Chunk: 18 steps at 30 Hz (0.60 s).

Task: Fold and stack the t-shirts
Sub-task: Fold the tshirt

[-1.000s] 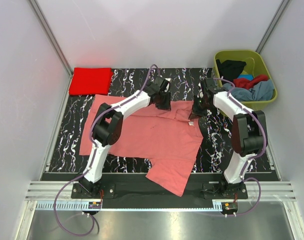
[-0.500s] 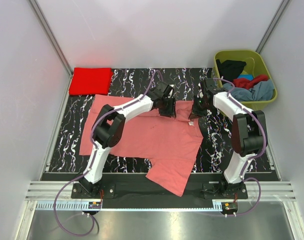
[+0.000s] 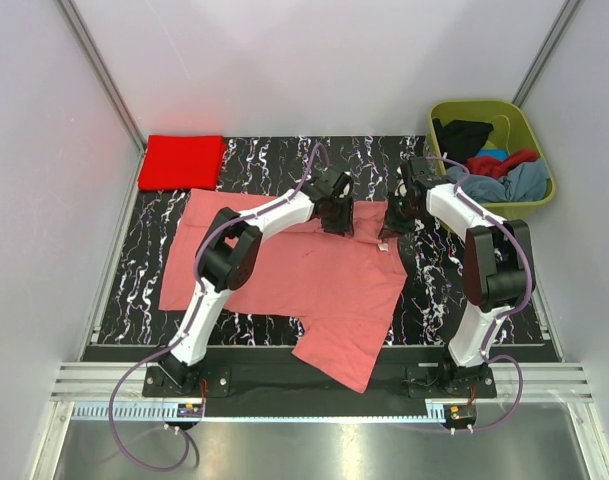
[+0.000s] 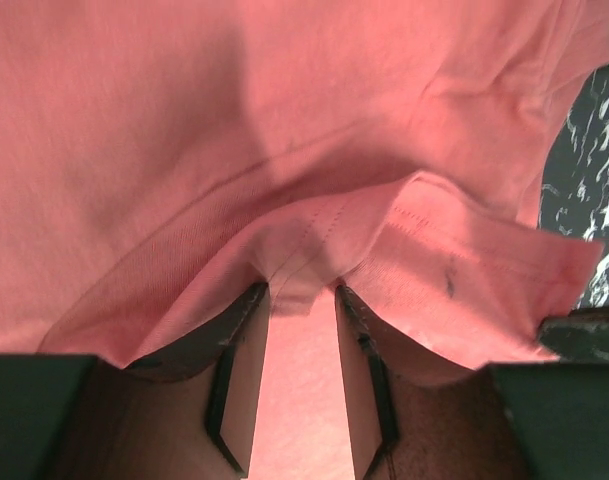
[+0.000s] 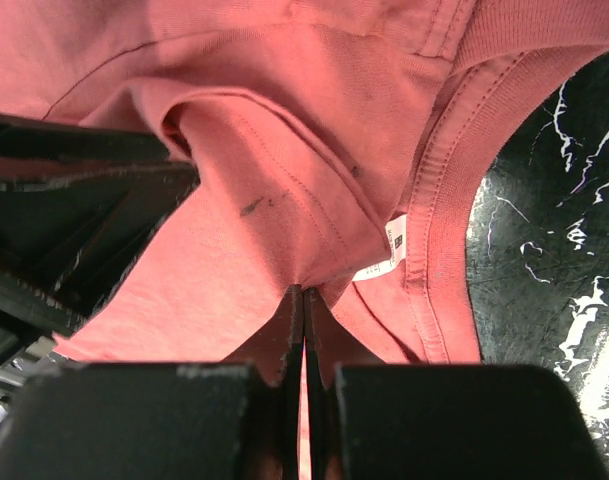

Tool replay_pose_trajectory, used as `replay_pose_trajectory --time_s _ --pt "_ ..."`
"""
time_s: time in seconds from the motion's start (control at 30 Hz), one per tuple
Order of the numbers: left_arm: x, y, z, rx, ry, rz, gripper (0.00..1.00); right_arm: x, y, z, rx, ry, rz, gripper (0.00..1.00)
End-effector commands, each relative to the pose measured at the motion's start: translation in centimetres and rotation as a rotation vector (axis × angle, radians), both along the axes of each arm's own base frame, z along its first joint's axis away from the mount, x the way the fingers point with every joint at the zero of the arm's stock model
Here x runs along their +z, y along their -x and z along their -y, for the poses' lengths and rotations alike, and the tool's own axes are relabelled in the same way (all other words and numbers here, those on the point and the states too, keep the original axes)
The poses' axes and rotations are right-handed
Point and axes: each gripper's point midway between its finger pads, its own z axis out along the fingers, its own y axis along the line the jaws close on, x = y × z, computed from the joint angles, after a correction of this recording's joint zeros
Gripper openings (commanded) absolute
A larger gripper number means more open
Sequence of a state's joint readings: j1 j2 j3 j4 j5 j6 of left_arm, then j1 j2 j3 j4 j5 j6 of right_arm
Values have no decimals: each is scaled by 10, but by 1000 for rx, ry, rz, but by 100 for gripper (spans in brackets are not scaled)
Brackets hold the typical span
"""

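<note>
The pink cloth bunches up into a raised fold between my grippers. So next my left gripper pinches the stitched hem (image 4: 322,242) and pulls the cloth tight and flat.
A salmon pink t-shirt (image 3: 304,275) lies spread on the black marbled table (image 3: 134,260), its collar (image 5: 439,190) at the far right edge. My left gripper (image 3: 336,217) is low over the shirt's far edge. In the left wrist view the left gripper (image 4: 301,292) is open, and a raised fold of pink cloth (image 4: 304,250) sits at its tips. My right gripper (image 3: 391,222) is next to the collar. In the right wrist view the right gripper (image 5: 304,292) is shut on a pinch of the shirt beside the white label (image 5: 384,250). A bright red folded t-shirt (image 3: 181,161) lies at the far left.
An olive-green tub (image 3: 484,104) stands at the far right and holds a black t-shirt (image 3: 462,134), a dark red one (image 3: 504,162) and a grey-blue one (image 3: 524,182). White walls close in the table on three sides. One sleeve of the pink shirt (image 3: 339,360) hangs over the near edge.
My left gripper has slid right along the shirt's far edge, towards the right gripper, and its jaws have parted. The right gripper has kept its place and its grip.
</note>
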<state>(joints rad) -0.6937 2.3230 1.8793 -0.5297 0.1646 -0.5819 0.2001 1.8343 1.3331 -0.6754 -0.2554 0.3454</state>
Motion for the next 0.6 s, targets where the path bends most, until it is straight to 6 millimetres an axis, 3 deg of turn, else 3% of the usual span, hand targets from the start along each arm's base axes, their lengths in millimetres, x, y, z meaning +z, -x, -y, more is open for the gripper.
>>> replay_pose_trajectory --time_s 0.0,0.33,0.4,0.5,0.57 --pt "-1 -10 6 10 -7 27 35 10 -16 -1 11 -3 57 0" --pt "6 -14 -4 -4 -66 63 7 9 -16 -1 17 -6 53 0" --pt "8 -14 -6 -7 -72 69 9 10 -17 -2 19 -9 54 0" --pt "16 -9 -6 -22 -66 74 32 9 -17 -2 21 -10 53 0" --pt "18 -7 -5 -38 -69 85 34 9 -16 -2 20 -8 52 0"
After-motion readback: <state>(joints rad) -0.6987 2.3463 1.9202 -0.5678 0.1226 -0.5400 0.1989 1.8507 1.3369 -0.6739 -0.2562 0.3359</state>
